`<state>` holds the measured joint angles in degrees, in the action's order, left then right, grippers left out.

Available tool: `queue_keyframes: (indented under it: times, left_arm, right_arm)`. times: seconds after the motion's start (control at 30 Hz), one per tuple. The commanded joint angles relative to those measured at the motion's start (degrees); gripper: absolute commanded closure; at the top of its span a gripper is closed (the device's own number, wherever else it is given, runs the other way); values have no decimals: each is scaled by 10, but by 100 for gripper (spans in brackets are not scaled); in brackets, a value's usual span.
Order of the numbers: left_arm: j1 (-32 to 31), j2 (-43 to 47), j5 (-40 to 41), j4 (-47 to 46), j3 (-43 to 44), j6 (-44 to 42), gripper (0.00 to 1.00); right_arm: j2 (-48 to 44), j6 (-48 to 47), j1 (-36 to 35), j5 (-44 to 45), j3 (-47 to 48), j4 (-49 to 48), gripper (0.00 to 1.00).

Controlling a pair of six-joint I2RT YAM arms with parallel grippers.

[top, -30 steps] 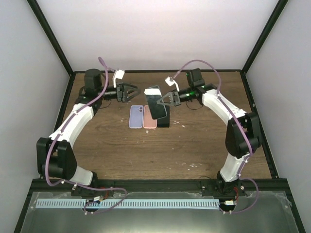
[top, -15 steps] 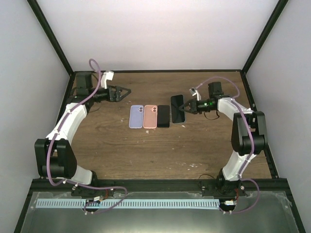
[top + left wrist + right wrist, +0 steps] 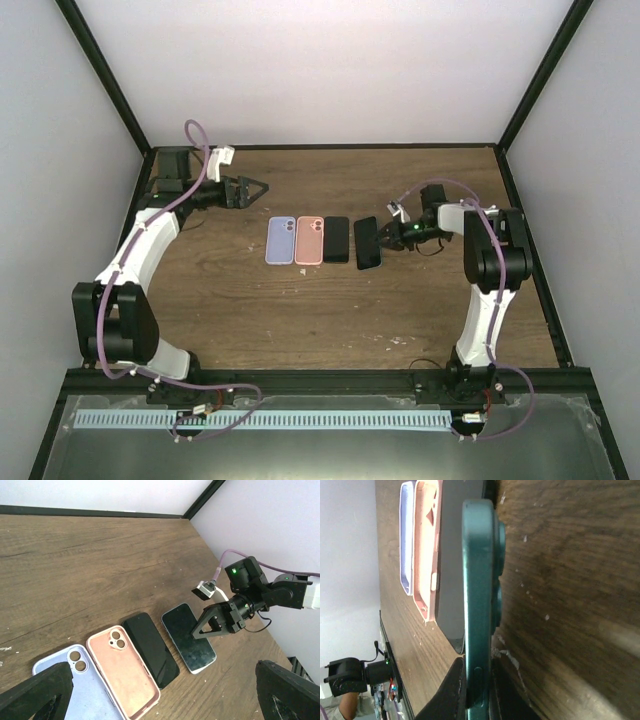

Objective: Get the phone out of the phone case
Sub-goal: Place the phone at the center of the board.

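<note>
Next, my right gripper sets the phone down on the wood snug [image 3: 360, 237] against the black slab. The phone is now held low above the wood.
The phone [image 3: 367, 243] has a dark screen and a teal frame. It is held screen-up, low above the wood, at the right end of a row. My right gripper [image 3: 383, 238] is shut on its right end. The right wrist view shows the phone [image 3: 479, 580] edge-on between the gripper's [image 3: 479, 695] two fingers, with its camera bump facing the table. Two empty phone cases lie open side up, a lavender case [image 3: 280, 241] and a pink case [image 3: 310, 240]. My left gripper [image 3: 252, 189] hangs open and empty at the back left, well away from the row.
A black flat slab [image 3: 337, 240] lies between the pink case and the phone; case or handset, I cannot tell. The left wrist view shows the same row: lavender case [image 3: 75, 680], pink case [image 3: 122, 672], black slab [image 3: 150, 647], phone [image 3: 189, 637]. Dark frame rails border the table.
My right gripper carried the phone from above the row down and right to just above the table beside the black slab. My left gripper opened wide and drew back to the left.
</note>
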<state>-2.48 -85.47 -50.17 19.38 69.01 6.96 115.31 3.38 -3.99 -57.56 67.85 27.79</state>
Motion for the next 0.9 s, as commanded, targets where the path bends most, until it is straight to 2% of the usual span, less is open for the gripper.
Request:
queue_keyframes:
  times: [0.0, 0.53, 0.87]
  left_arm:
    - [4, -16, 8, 12, 15, -16, 0]
    - [7, -45, 17, 28, 31, -24, 0]
    - [8, -64, 19, 24, 43, -15, 0]
  right_arm:
    - [13, 7, 4, -10, 44, -14, 99]
    - [82, 72, -2, -17, 79, -44, 99]
    - [67, 99, -27, 32, 78, -47, 81]
